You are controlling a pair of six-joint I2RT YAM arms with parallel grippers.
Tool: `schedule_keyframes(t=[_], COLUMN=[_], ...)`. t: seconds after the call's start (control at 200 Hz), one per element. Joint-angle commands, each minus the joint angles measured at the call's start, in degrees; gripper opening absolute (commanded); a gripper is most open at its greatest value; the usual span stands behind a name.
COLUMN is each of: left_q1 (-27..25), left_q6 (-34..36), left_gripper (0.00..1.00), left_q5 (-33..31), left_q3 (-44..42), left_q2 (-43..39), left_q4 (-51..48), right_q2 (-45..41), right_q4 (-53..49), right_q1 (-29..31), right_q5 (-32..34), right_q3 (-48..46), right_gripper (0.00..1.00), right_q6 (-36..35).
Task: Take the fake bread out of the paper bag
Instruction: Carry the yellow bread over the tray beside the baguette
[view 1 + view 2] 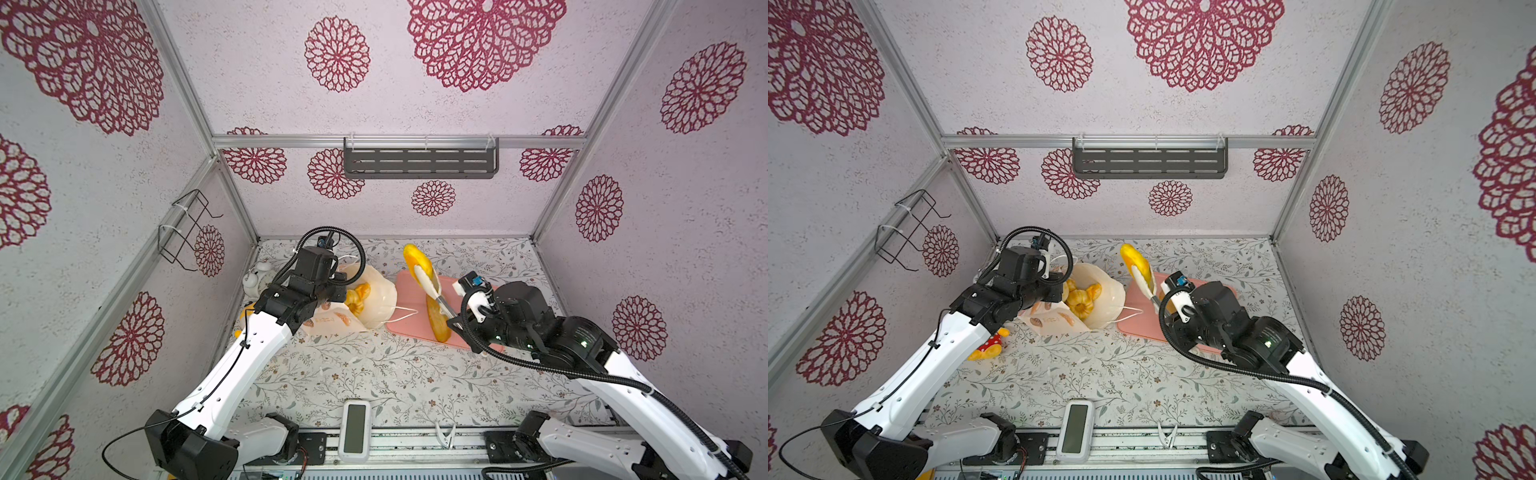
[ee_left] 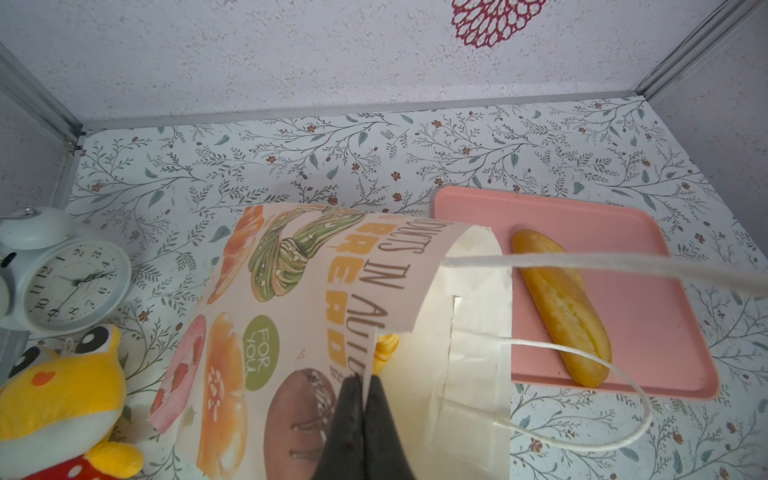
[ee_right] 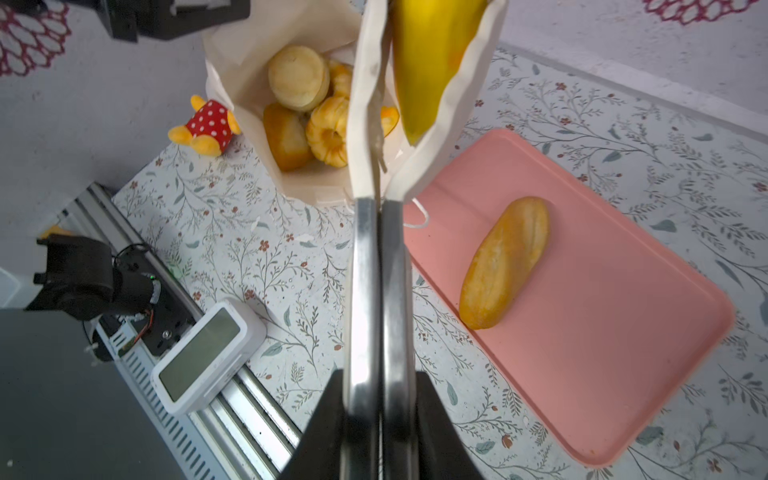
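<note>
My right gripper needs to set the yellow-orange bread free on the pink tray's bare end (image 1: 479,315) (image 3: 605,344) that is farthest from the paper bag.
The paper bag (image 1: 376,301) (image 2: 332,291) lies tilted with its mouth toward the pink tray (image 1: 409,291). My left gripper (image 2: 363,380) is shut on the bag's rim. Inside the bag lie several pieces of fake bread: a round bun (image 3: 298,77), a fluted ring bun (image 3: 328,133) and a small roll (image 3: 286,141). A baguette (image 1: 437,324) (image 3: 505,262) lies on the tray (image 3: 602,332). My right gripper (image 3: 378,374) (image 1: 455,324) is shut on metal tongs (image 3: 376,270). Their white tips pinch a yellow-orange bread (image 3: 428,62) (image 1: 1133,257), raised above the tray's far end.
A white alarm clock (image 2: 70,274) and a yellow plush toy (image 2: 58,395) (image 1: 988,345) sit left of the bag near the wall. A white digital device (image 1: 354,430) and a white clip (image 1: 444,434) lie at the front edge. A wire rack (image 1: 187,232) hangs on the left wall.
</note>
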Motion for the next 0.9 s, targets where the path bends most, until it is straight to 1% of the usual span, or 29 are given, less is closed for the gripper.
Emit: schedule_keyframes(t=[0.0,0.055,0.11,0.255,0.415,0.55,0.61,0.726,0.896], left_q1=[0.37,0.39,0.43,0.45,0.47,0.48,0.47,0.52,0.51], left_q6=[-0.12,-0.02,0.15,0.51,0.60,0.94,1.20,1.39,1.30], left_gripper=[0.00,0.00,0.00,0.00,0.00,0.00,0.00,0.00,0.00], left_q5=[0.39,0.57,0.73,0.09,0.28,0.48,0.57,0.56,0.79], left_q3=[0.96,0.30,-0.31,-1.43,-2.78,-3.24,-3.46,-3.75,-4.02], left_q2=[-0.78,-1.21,-1.62,-2.92,-4.49,-4.58,-4.42,-4.48,-4.53], left_q4=[2.60,2.91,2.86,2.76,3.96,4.23,4.25,4.24,4.91], right_q2=[0.02,-0.22,-0.63,-1.11,-2.70,-5.79,-6.57,-6.16,-4.60], right_q4=[1.37,0.30,-0.49,-3.25,-4.77,-2.84,-1.91,0.02,3.16], right_q1=[-1.67,-2.92,-5.35,-14.83,-20.15,-21.61,-21.92,-21.96,-23.12], right_q5=[9.15,12.60,13.47,8.20,6.44,6.78,5.63,2.32,1.53], right_q3=[3.03,3.28,3.04,0.68,-5.41,-12.79,-15.85,-20.38,-24.91], right_gripper=[0.11,0.11,0.10,0.10,0.10,0.10,0.09,0.09,0.09], right_q6=[6.86,7.85,8.61,10.24,11.79,14.93,15.86,16.59,17.66])
